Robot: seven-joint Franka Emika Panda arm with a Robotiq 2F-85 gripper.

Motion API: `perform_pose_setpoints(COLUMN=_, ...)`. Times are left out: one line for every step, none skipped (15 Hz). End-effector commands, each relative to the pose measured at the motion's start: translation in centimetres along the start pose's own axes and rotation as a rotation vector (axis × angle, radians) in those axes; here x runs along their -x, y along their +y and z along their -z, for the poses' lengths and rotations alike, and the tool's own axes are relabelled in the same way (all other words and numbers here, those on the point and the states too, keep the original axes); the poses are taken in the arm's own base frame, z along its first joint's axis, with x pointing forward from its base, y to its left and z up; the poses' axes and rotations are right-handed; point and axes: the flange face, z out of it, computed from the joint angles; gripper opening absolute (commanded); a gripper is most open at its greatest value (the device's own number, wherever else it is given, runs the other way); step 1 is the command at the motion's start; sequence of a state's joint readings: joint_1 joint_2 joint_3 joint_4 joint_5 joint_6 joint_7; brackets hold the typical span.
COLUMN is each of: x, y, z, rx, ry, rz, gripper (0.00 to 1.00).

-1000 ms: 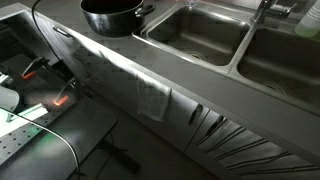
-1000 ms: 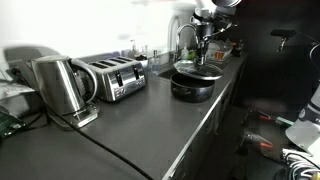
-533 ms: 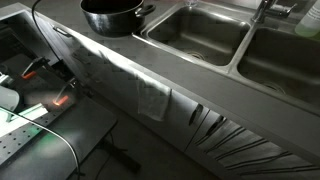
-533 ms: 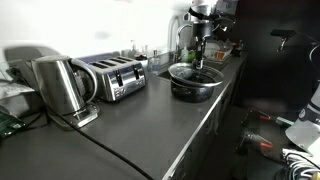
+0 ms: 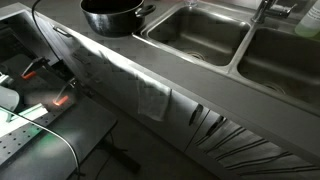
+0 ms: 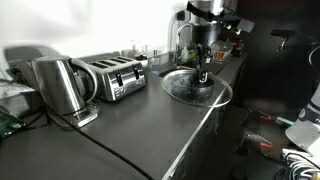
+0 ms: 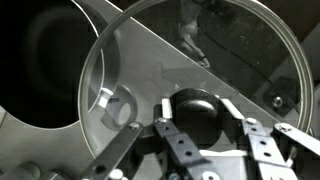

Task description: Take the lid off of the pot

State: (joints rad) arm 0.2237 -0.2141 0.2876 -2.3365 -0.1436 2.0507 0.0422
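Note:
The pot is right beside the sink. Next, my gripper puts the lid down on the counter (image 5: 69,14) (image 7: 176,125) beside the pot, away from the sink.
The lid (image 7: 200,55) is a round see-through cover with a metal rim and a black knob (image 7: 195,112). My gripper (image 7: 197,120) is shut on that knob. In an exterior view the gripper (image 6: 204,72) holds the lid (image 6: 180,90) up over the counter near its front edge, slightly tilted. The pot (image 5: 110,15) stands open on the counter beside the sink, dark steel with a short side handle. In the wrist view its dark mouth (image 7: 35,55) lies to the left of the lid, partly under the lid's rim.
Two steel sink basins (image 5: 195,35) lie beside the pot. A toaster (image 6: 115,78) and a kettle (image 6: 62,88) stand further along the dark counter (image 6: 140,125). A cloth (image 5: 152,98) hangs over the counter's front.
The gripper stayed closed on the lid's knob. The lid has come up off the pot and moved toward the counter's front edge.

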Motion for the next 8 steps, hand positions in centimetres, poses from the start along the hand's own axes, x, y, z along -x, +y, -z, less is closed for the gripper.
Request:
perform_pose_setpoints(x=-1.1, y=-4.1, z=1.3, rx=0.055, ry=-0.001, rz=0.067, gripper=0.24)
perform_pose_setpoints(x=-1.5, y=-5.1, z=1.3, rx=0.064, ry=0.0, rz=0.082, gripper=0.24)
perform_pose_setpoints(x=-1.9, y=-6.0, z=1.3, rx=0.072, ry=-0.002, rz=0.097, gripper=0.24)
perform_pose_setpoints(x=-2.3, y=-6.8, z=1.3, rx=0.081, ry=-0.001, rz=0.107, gripper=0.24)
perform_pose_setpoints(x=-2.9, y=-7.4, z=1.2, rx=0.085, ry=-0.003, rz=0.117, gripper=0.24)
perform_pose_setpoints(x=-3.5, y=-7.9, z=1.0, rx=0.083, ry=-0.01, rz=0.127, gripper=0.24)
perform_pose_setpoints(x=-4.2, y=-8.2, z=0.8, rx=0.082, ry=-0.014, rz=0.132, gripper=0.24)
perform_pose_setpoints(x=-5.0, y=-8.4, z=0.3, rx=0.076, ry=-0.023, rz=0.135, gripper=0.24)
